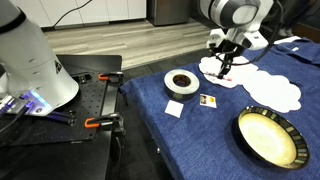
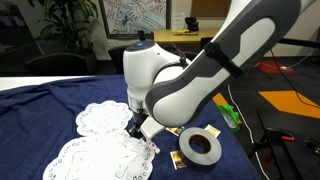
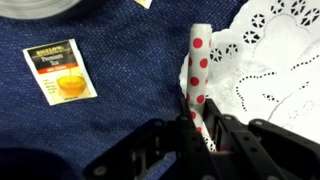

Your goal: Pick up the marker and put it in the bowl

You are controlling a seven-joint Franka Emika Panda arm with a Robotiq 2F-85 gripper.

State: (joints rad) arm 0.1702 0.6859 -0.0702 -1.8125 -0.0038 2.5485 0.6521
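Note:
Next, I release the marker across the middle of the bowl's cream-yellow bottom (image 1: 266,133), inside the dark rim. The marker is still in my closed gripper, over the doily's edge.
The marker (image 3: 198,62) is a slim white stick with red dots, and it looks reddish-pink in an exterior view (image 1: 224,70). It is held just above the edge of a white lace doily (image 3: 285,55) on the blue cloth. My gripper (image 3: 200,125) has a finger tight on each side of the marker's near end; it also shows in both exterior views (image 1: 225,64) (image 2: 145,135). The bowl (image 1: 241,122), cream-yellow inside with a dark rim, stands at the near right corner of the table, well apart from the gripper. It is out of the wrist view.
A silver-grey tape roll with a dark centre (image 1: 181,82) (image 2: 200,146) lies on the cloth beside a yellow tea packet (image 3: 60,70) (image 1: 209,100) and a white card (image 1: 174,108). More doilies (image 1: 272,92) (image 2: 95,150) cover the cloth. A black bench with clamps (image 1: 95,122) stands beyond the table's edge.

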